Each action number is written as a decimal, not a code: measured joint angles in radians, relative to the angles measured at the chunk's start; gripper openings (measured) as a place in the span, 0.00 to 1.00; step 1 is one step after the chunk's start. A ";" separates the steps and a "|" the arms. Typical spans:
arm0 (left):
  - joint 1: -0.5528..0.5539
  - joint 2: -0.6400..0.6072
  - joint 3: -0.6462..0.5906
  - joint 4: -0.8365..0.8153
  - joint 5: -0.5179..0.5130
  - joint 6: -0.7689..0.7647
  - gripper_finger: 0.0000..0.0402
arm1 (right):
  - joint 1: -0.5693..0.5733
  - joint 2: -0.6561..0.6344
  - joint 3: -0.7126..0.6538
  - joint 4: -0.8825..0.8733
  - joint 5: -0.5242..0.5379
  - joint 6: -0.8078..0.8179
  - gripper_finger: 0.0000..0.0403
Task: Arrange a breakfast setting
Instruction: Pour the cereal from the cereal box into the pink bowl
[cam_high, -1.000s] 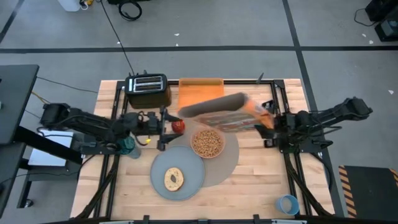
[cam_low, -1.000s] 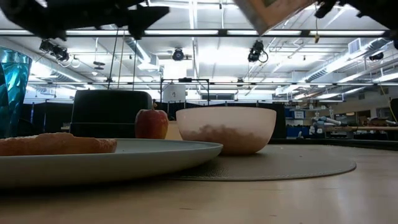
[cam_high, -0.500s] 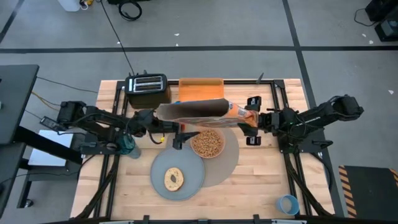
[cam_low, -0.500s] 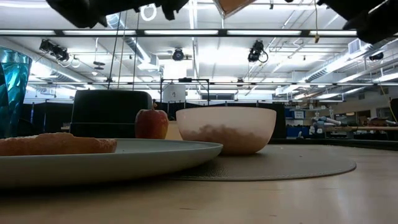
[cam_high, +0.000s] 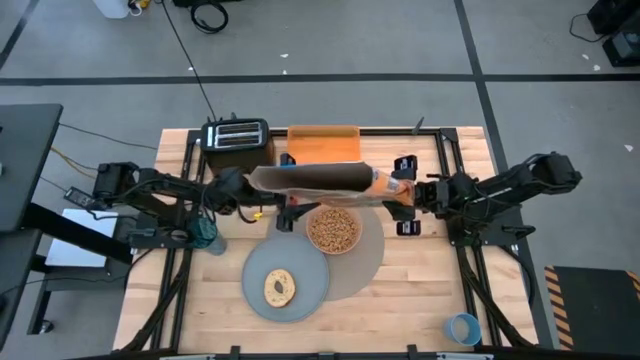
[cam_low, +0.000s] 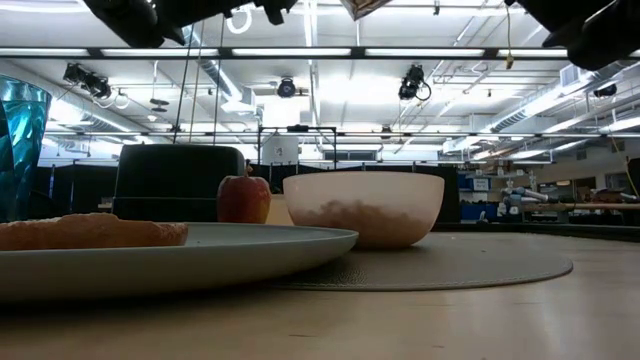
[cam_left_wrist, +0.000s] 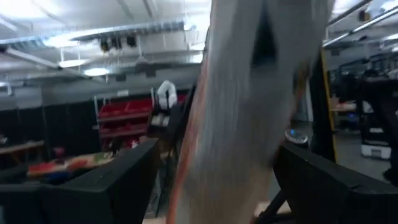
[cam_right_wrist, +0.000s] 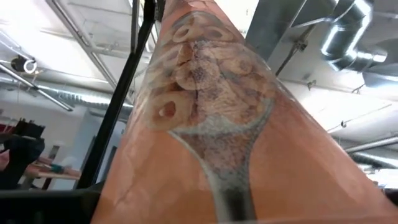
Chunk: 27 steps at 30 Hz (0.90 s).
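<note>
The robot's right gripper holds the level cereal box by its orange end, so the left gripper will hold the box upright while the right gripper takes its side (cam_high: 335, 178).
A long cereal box (cam_high: 320, 182) hangs level over the pale pink bowl (cam_high: 333, 230), which holds cereal. The bowl stands on the round taupe mat (cam_high: 368, 255). The bagel (cam_high: 279, 288) lies on the grey plate (cam_high: 300, 262). My right gripper (cam_high: 405, 193) is shut on the box's orange right end. My left gripper (cam_high: 287, 190) is open, one finger (cam_left_wrist: 99, 193) on each side of the box's left part (cam_left_wrist: 249, 106), with gaps showing. The red apple (cam_low: 244, 198) shows only in the low view. The small blue cup (cam_high: 462, 328) stands at the near right corner. The spoon is out of view. My right gripper holds the cereal box by its orange end (cam_high: 392, 188), coming level from the table's right, fingers along the box. The box reaches out level toward the table's left, lifted clear above the bowl. In the wrist view the box's face (cam_right_wrist: 211, 124) hides the contact.
The black toaster (cam_high: 238, 143) and the orange tray (cam_high: 322, 145) stand at the far edge, just behind the box. A teal glass (cam_high: 205, 238) stands under my left arm at the table's left. Bare wood lies at the near right.
My right gripper has carried the box toward the table's left and turned it from slanting to level over the bowl. My left gripper has risen from beside the apple and gone right and toward the far edge, so its open fingers now straddle the box's left part.
</note>
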 joint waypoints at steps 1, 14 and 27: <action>0.000 0.000 0.000 0.016 0.005 0.000 0.77 | -0.004 0.008 0.000 -0.002 0.000 0.006 0.59; 0.023 -0.001 0.001 0.020 0.006 -0.047 0.41 | -0.029 0.066 -0.001 -0.008 0.208 0.008 0.62; 0.096 -0.174 -0.001 -0.392 0.008 -0.001 0.06 | 0.011 -0.208 -0.002 -0.635 0.491 0.044 0.89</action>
